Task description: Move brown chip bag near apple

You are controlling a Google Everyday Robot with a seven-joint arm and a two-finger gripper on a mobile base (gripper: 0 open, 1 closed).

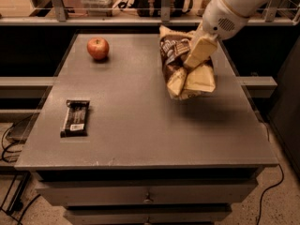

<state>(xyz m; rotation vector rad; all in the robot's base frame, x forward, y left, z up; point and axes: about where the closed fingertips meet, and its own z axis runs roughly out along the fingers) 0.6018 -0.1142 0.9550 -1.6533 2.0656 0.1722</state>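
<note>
My gripper has the brown chip bag, now in the air above the table. I need to set it down on the grey table (123, 51) close beside the apple, toward the middle of the table.
The brown chip bag (174, 60) is a crinkly tan bag with a dark brown panel. It hangs in the air above the right part of the grey table (136, 121), with its shadow on the surface below. My gripper (193, 74) comes down from the upper right and is shut on the bag, its cream fingers (200, 50) pressed against the bag's right side. The apple (98, 48) is small, round and red. It sits at the table's far left, well to the left of the bag.
A small black bar wrapper (75, 117) lies near the table's left edge. A shelf with a rail (117, 18) runs behind the table. Drawers (147, 198) are below the front edge. Cables lie on the floor at the left and right.
</note>
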